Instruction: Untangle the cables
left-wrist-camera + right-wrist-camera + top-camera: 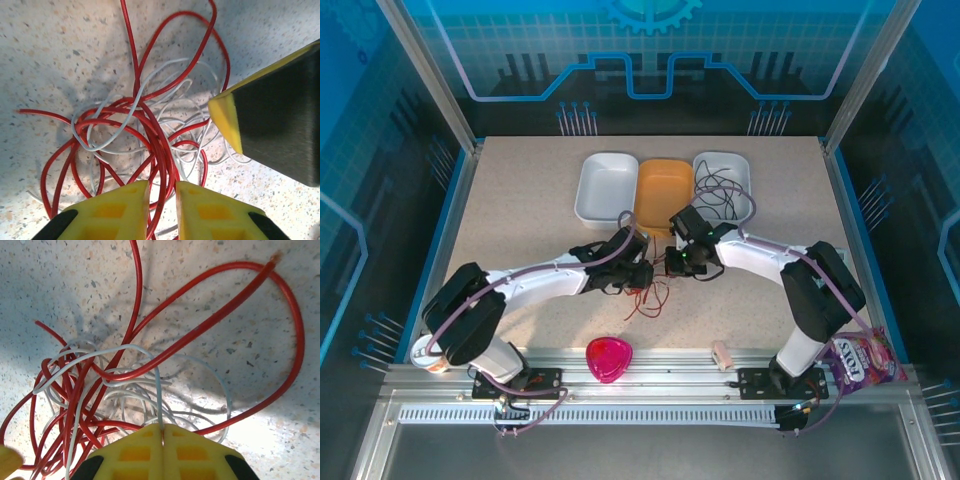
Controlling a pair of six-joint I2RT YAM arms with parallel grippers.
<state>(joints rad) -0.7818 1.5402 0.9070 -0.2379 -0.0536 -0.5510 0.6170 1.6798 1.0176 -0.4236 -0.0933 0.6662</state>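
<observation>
My left gripper needs to take hold again of the red cable's strands (pixel 162 159), as the white cable in my right gripper weaves through the red cable's loops, and hold them while I pull the white cable free.
A tangle of red and pale whitish cables (pixel 650 292) lies on the speckled table just in front of both grippers. In the left wrist view red loops (pixel 150 125) weave through white strands (pixel 115 145). My left gripper (pixel 162 186) has its yellow fingers drawn close together, with red strands running between them. My right gripper (pixel 162 427) is shut on a single white strand (pixel 158 390) that rises from the heap. A long red loop (pixel 280 320) sweeps out to the right. The two grippers (pixel 642 275) (pixel 672 265) nearly touch tip to tip. Black cables (pixel 720 190) lie in the right white tray (pixel 748 170).
An empty white tray (pixel 607 187) and an orange tray (pixel 663 190) stand at the back of the table beside the right tray. A pink heart-shaped dish (pixel 609 358), a small beige piece (pixel 722 354) and a snack packet (pixel 865 358) sit along the near rail.
</observation>
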